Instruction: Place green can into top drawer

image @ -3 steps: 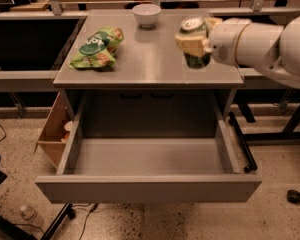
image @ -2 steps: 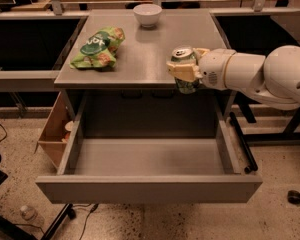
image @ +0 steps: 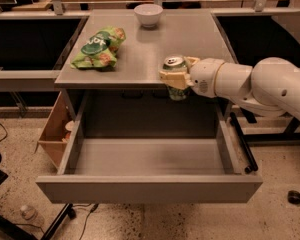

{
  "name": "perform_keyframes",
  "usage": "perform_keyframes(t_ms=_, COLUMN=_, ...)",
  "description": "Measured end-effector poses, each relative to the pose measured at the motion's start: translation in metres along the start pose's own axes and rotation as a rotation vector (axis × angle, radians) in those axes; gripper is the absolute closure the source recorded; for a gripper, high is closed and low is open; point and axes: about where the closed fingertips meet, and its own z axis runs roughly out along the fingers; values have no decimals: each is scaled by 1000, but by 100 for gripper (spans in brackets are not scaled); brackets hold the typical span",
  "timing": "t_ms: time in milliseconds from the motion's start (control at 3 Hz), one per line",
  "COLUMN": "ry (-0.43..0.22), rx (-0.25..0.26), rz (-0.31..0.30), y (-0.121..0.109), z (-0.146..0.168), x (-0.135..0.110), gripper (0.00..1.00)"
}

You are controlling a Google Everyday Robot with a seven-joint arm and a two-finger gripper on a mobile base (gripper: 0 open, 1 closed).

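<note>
Next, I release the green can near the middle of the drawer's bottom [image: 130,149], slightly toward the cardboard box.
The green can [image: 175,64], with a silver top and pull-tab, is held upright in my gripper [image: 177,78]. The gripper's pale fingers [image: 169,76] are shut around the can's body. The can hangs in the air at the table's front edge, above the back of the top drawer [image: 150,156]. The drawer is pulled fully out, wide and grey, with nothing inside. My white arm [image: 255,86] reaches in from the right.
A green-and-orange snack bag [image: 99,47] lies on the grey table [image: 145,39] at the left. A white bowl [image: 148,14] stands at the back. A brown cardboard box [image: 55,131] sits left of the drawer, black rails [image: 240,139] on its right.
The gripper has carried the can leftward and down toward me, from over the right part of the table to its front edge above the open drawer.
</note>
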Motion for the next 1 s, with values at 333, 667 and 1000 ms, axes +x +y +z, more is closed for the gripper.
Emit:
perform_keyframes(t_ms=333, ry=-23, rx=-120, rz=39, y=31, z=37, x=34, gripper=100)
perform_keyframes(t_ms=667, ry=-38, rx=-241, rz=60, y=60, z=69, x=65, gripper=100)
perform_keyframes(t_ms=1000, ry=-55, rx=-332, rz=99, y=86, z=96, x=102, gripper=100)
